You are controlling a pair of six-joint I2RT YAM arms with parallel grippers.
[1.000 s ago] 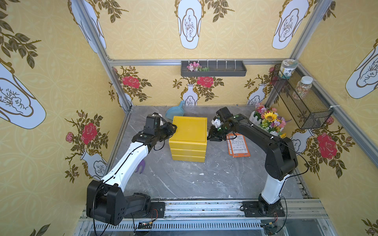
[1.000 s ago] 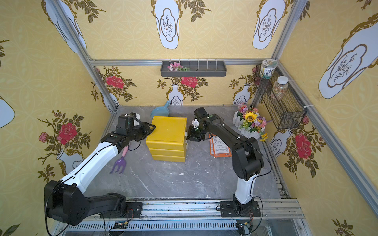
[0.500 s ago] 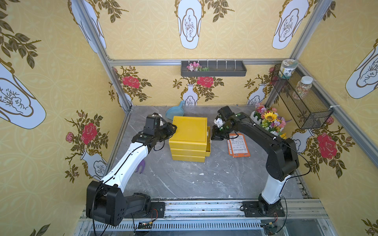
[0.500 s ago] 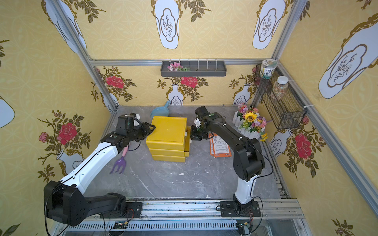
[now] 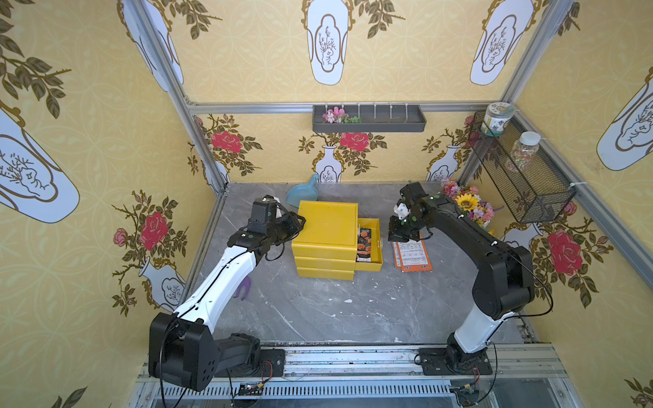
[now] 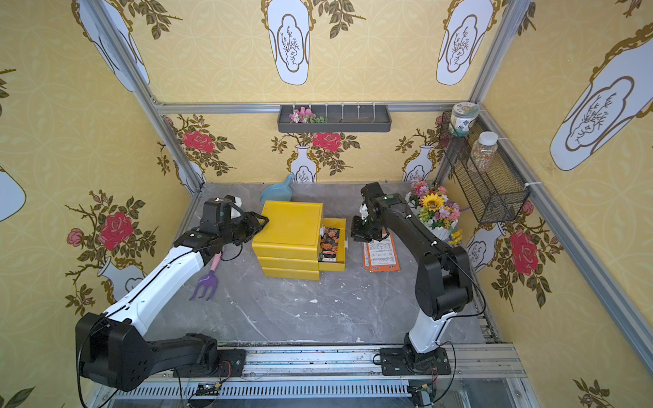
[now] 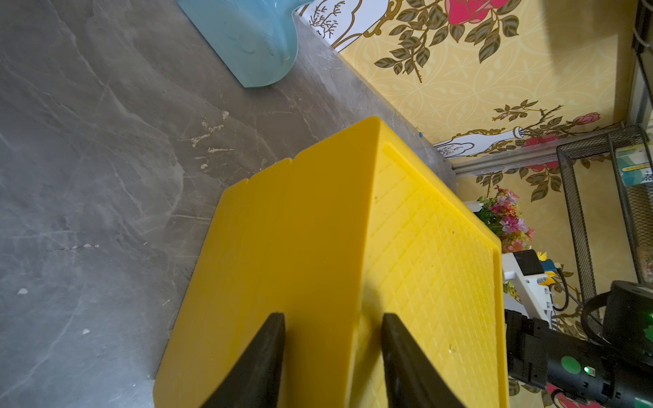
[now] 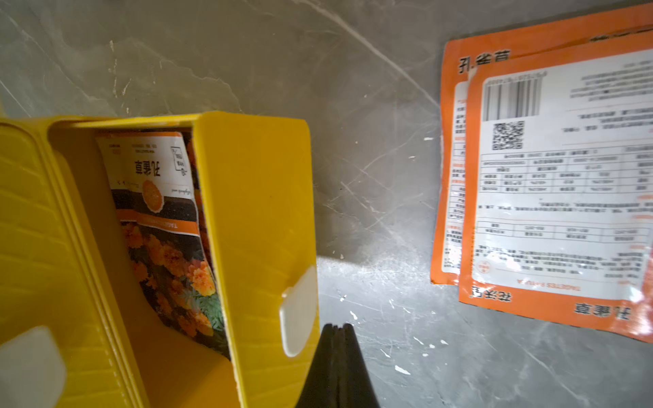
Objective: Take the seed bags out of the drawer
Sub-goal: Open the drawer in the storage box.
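The narrow opening of the drawer below the top one crowds the seed bag, so I should first take hold of the drawer's front rim (image 8: 216,265) with my right gripper and pull the drawer further out.
The yellow three-drawer unit (image 5: 327,222) stands mid-table with its middle drawer (image 5: 377,247) pulled out to the right. Two seed bags (image 5: 364,243) (image 6: 328,240) (image 8: 166,226) lie inside it, orange flowers facing up. Two more seed bags (image 5: 413,256) (image 6: 381,254) (image 8: 551,183) overlap on the table to the drawer's right, white backs up. My right gripper (image 5: 397,235) (image 8: 337,326) is shut and empty, its tip just beside the drawer's white handle (image 8: 300,311). My left gripper (image 5: 298,220) (image 7: 334,318) is open, straddling the unit's upper left edge.
A blue scoop (image 5: 302,192) lies behind the unit. A purple hand rake (image 6: 206,282) lies under my left arm. A flower pot (image 5: 470,208) stands at the back right, below a wire basket (image 5: 523,169) with jars. A grey shelf (image 5: 369,118) hangs on the back wall.
The middle drawer has slid out to the right along with my right gripper, uncovering the seed bags inside. The right jaws have closed fully. The left arm has held still.
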